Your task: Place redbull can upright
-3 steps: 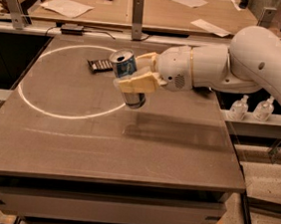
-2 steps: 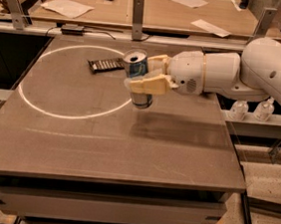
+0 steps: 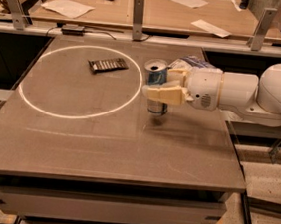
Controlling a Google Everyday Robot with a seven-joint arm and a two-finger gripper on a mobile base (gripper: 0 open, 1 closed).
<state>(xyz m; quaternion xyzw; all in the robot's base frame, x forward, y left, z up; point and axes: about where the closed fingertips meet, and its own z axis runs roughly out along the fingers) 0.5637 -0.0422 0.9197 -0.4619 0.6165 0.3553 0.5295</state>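
Observation:
Next, I let go of the redbull can upright on the grey table (image 3: pixel 160 119), just outside the white ring.
The redbull can (image 3: pixel 158 76) is held upright above the grey table (image 3: pixel 103 130), just right of the white ring, its open silver top facing up. My gripper (image 3: pixel 164 86) reaches in from the right and is shut on the can's middle, one cream finger (image 3: pixel 165 93) across its front. The can's base is clear of the tabletop. The white arm (image 3: pixel 242 92) extends off to the right edge.
A flat dark bar wrapper (image 3: pixel 108 64) lies inside the white ring (image 3: pixel 78 80) at the upper left. A blue-and-white snack bag (image 3: pixel 193 63) lies behind my gripper. A second table with papers (image 3: pixel 66 7) stands at the back, behind a rail with posts.
My gripper has carried the can to the right, from the ring's edge to just outside it, and the can is now held vertical above the table.

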